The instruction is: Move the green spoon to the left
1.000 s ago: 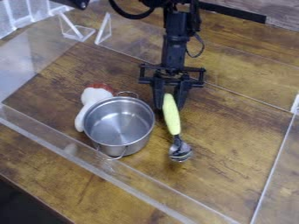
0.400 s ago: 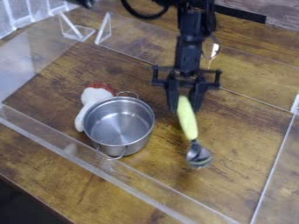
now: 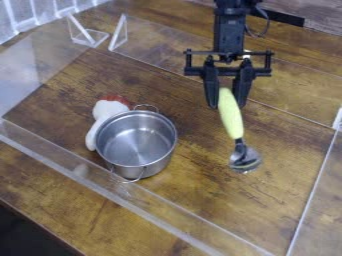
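Observation:
The robot's gripper will release the green spoon on the wood (image 3: 71, 121) beside the white cloth-like object, opposite the steel pot.
The green spoon (image 3: 231, 116) has a thick yellow-green handle and a small shiny metal bowl (image 3: 243, 157). It hangs tilted right of centre, bowl end down and close to the wooden tabletop. My gripper (image 3: 227, 97) comes down from above and is shut on the top of the handle. I cannot tell whether the bowl touches the wood.
A steel pot (image 3: 134, 140) stands at the left of the table, with a white cloth-like object with a red tip (image 3: 103, 118) against its left side. Clear acrylic walls (image 3: 80, 170) ring the wooden tabletop. Clear stands (image 3: 96, 30) are at the back left.
My gripper has carried the spoon to the right and slightly back, away from the pot. The pot and the white object have not moved.

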Motion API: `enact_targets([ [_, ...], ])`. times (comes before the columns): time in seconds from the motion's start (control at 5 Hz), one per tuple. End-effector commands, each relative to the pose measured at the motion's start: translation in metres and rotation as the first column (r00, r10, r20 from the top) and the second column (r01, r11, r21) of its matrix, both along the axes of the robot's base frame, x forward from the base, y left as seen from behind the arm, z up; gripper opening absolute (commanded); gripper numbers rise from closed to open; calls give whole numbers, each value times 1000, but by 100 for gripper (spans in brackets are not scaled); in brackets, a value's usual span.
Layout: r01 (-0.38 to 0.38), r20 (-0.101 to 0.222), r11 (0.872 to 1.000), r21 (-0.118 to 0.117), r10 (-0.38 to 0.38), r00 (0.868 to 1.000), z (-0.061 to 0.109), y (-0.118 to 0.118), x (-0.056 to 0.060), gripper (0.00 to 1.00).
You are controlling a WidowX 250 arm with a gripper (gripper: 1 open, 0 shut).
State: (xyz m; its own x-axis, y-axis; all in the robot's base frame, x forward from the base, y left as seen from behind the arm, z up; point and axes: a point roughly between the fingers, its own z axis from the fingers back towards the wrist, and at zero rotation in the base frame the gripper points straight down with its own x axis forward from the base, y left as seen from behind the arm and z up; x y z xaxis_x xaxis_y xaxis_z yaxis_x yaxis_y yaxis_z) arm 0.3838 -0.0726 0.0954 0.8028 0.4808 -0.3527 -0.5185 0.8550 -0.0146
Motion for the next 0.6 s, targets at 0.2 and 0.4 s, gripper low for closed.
enact_targets([
  [0.2, -73, 204, 994, -76, 88, 975, 88, 33, 1, 0],
  [0.4, -112, 217, 990, -89, 129, 968, 93, 44, -3, 0],
])
